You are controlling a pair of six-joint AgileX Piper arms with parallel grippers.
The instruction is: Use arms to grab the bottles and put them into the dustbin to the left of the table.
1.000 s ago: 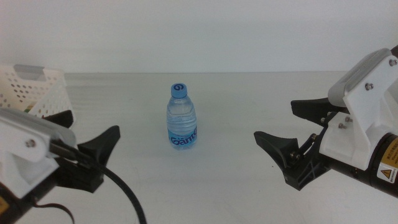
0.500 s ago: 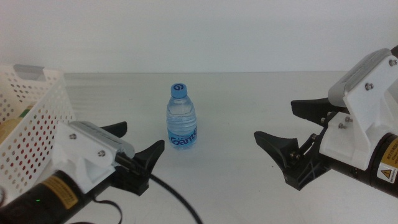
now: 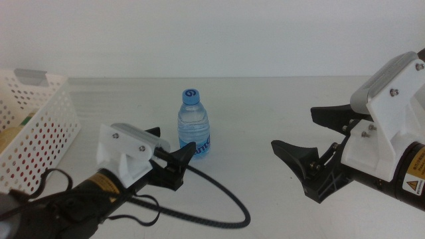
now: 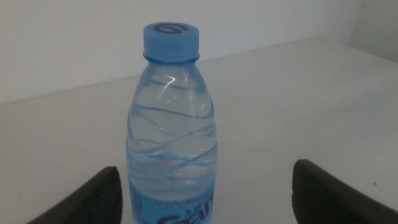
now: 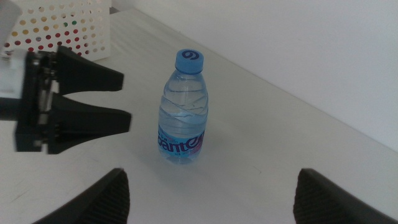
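My left gripper needs to next move to the middle of the water bottle (image 3: 193, 129) (image 4: 172, 155), just above its blue label. I need to then close it there.
A small clear water bottle (image 3: 193, 126) with a blue cap stands upright mid-table. My left gripper (image 3: 174, 142) is open just left of it, low over the table (image 3: 265, 93), with its fingertips close to the bottle's base. In the left wrist view the bottle (image 4: 172, 124) fills the middle, with the gripper (image 4: 206, 168) open on both sides of it and not touching. My right gripper (image 3: 294, 127) hangs open well to the bottle's right. The right wrist view shows the bottle (image 5: 183, 112) and the left gripper (image 5: 74, 99). The white perforated basket (image 3: 40, 126) stands at the far left.
Through the basket's holes I see yellowish and red shapes inside. A black cable (image 3: 219, 192) from the left arm loops over the table in front of the bottle. In the right wrist view the basket (image 5: 62, 25) stands beyond the left gripper.
The left arm has swung from the lower left corner toward the bottle, bringing its open gripper up to it. The right arm and the bottle have not moved.
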